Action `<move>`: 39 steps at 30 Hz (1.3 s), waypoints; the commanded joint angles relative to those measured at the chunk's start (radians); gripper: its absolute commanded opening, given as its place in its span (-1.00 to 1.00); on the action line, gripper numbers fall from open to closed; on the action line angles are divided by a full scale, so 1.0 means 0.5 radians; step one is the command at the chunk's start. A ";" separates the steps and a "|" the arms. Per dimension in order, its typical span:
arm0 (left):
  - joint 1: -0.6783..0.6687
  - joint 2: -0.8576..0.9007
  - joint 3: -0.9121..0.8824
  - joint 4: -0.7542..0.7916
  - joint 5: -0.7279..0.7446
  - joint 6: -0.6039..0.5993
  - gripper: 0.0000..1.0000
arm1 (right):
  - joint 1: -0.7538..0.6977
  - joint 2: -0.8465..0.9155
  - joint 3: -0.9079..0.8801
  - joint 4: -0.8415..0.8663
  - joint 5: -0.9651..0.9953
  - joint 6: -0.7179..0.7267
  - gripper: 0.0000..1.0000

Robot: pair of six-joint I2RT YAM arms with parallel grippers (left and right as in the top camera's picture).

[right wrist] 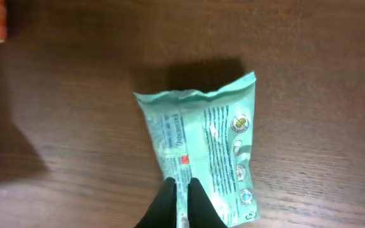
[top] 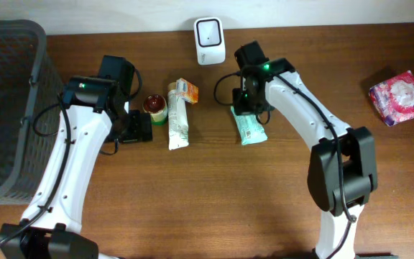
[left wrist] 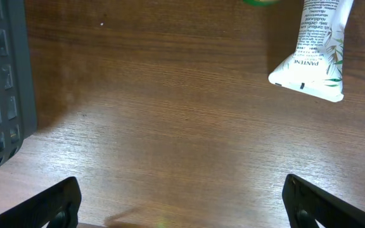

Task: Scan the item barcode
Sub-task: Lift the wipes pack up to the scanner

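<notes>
Next, my right gripper opens wide and grips across the packet's body (top: 251, 132) before scanning, as its fingers are closed on nothing and the packet still lies on the table.
A mint-green printed packet (top: 250, 128) lies on the wooden table right of centre. In the right wrist view the packet (right wrist: 214, 145) shows its printed back, with a shadow beyond its far edge. My right gripper (right wrist: 182, 188) is shut above the packet, its two black fingers holding nothing. In the overhead view the right gripper (top: 249, 109) sits over the packet's far end. A white scanner (top: 209, 31) stands at the back edge. My left gripper (left wrist: 182, 206) stands wide open above bare table, holding nothing.
A white tube (top: 177, 119), a red-lidded jar (top: 155, 108) and an orange box (top: 187, 89) lie between the arms. A pink packet (top: 402, 97) sits at the far right. A dark mesh basket (top: 6, 108) fills the left side.
</notes>
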 commanded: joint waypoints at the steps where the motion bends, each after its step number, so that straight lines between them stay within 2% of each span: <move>1: 0.005 -0.030 -0.009 -0.002 -0.014 -0.020 0.99 | 0.004 0.134 -0.246 0.112 -0.083 0.019 -0.90; 4: 0.005 -0.030 -0.009 -0.002 -0.014 -0.020 0.98 | -0.001 0.141 -0.353 0.160 -0.082 0.020 -0.92; 6: 0.005 -0.030 -0.009 -0.002 -0.014 -0.020 0.98 | -0.004 0.126 -0.258 0.120 -0.081 0.026 -0.92; 8: 0.005 -0.030 -0.009 -0.002 -0.014 -0.020 0.98 | -0.004 0.122 -0.009 -0.050 -0.056 0.024 -0.91; 9: 0.005 -0.030 -0.009 -0.002 -0.014 -0.020 0.98 | -0.005 0.122 0.167 -0.171 -0.015 0.024 -0.82; 11: 0.005 -0.030 -0.009 -0.002 -0.014 -0.020 0.98 | -0.008 0.122 0.424 -0.356 0.079 0.020 -0.44; 13: 0.005 -0.030 -0.009 -0.002 -0.014 -0.021 0.98 | -0.054 0.122 0.565 -0.471 0.086 0.008 0.01; 14: 0.005 -0.030 -0.009 -0.002 -0.014 -0.020 0.98 | -0.092 0.122 0.572 -0.488 0.085 0.008 0.09; 15: 0.005 -0.030 -0.009 -0.002 -0.014 -0.020 0.98 | -0.175 0.130 0.565 -0.526 0.067 -0.004 0.13; 17: 0.005 -0.030 -0.009 -0.002 -0.014 -0.020 0.99 | -0.306 0.130 0.502 -0.523 -0.216 -0.227 0.14; 20: 0.005 -0.030 -0.009 -0.002 -0.014 -0.020 0.98 | -0.458 0.130 0.332 -0.481 -0.744 -0.755 0.18; 28: 0.005 -0.030 -0.009 -0.002 -0.014 -0.020 0.98 | -0.506 0.132 -0.294 0.080 -0.970 -0.769 0.38; 32: 0.005 -0.030 -0.009 -0.002 -0.014 -0.020 0.98 | -0.498 0.134 -0.507 0.323 -1.154 -0.755 0.36; 33: 0.005 -0.030 -0.009 -0.002 -0.014 -0.020 0.98 | -0.498 0.134 -0.542 0.362 -1.150 -0.722 0.30; 35: 0.005 -0.030 -0.009 -0.002 -0.014 -0.020 0.99 | -0.498 0.134 -0.632 0.472 -1.152 -0.612 -0.16; 39: 0.005 -0.030 -0.009 -0.002 -0.014 -0.020 0.98 | -0.498 0.134 -0.618 0.474 -1.162 -0.519 -0.67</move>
